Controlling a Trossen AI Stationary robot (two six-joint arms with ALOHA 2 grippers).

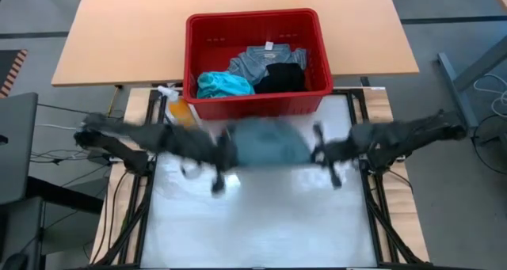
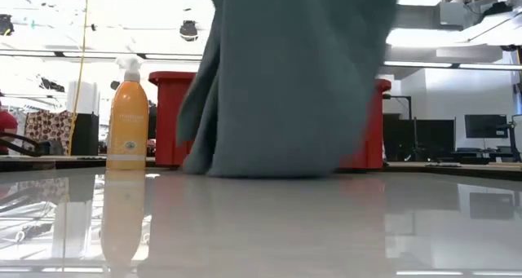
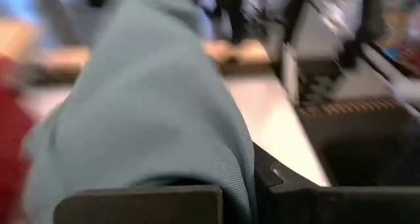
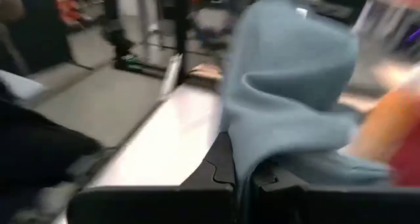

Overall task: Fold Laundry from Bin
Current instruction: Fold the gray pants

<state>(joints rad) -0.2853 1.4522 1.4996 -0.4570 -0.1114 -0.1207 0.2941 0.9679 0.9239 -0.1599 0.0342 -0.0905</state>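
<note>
I need to let go of the grey-green garment with my left gripper, and it will then rest on the middle of the white table top (image 1: 263,179). The garment still hangs in front of the red bin.
A muted grey-green garment (image 1: 269,143) hangs stretched between my two grippers over the white table's far part, just in front of the red bin (image 1: 321,60). My left gripper (image 1: 227,155) is shut on its left end. My right gripper (image 1: 321,153) is shut on its right end. In the low view the garment (image 2: 285,74) drops as a wide curtain, and its lower end (image 2: 261,172) reaches the table top. In the bin lie a mottled grey piece (image 1: 261,60), a turquoise one (image 1: 226,84) and a black one (image 1: 281,76). My left gripper pinches a bunched fold of the garment (image 3: 244,175) between its two fingers, coming roughly level from the table's left side. The cloth spills up and over the fingers; how many layers cannot be told. The garment hangs below, its lower end on the table. My right gripper pinches the garment's other end (image 4: 244,171) between its two fingers, roughly level from the table's right side. The cloth bunches in thick folds (image 4: 289,99) over the fingers. The garment hangs down from the hold.
An orange spray bottle (image 1: 178,108) stands upright at the bin's near left corner, close to my left arm; the low view shows the bottle (image 2: 128,119) left of the hanging cloth. The white table top (image 1: 261,222) stretches toward the near edge.
</note>
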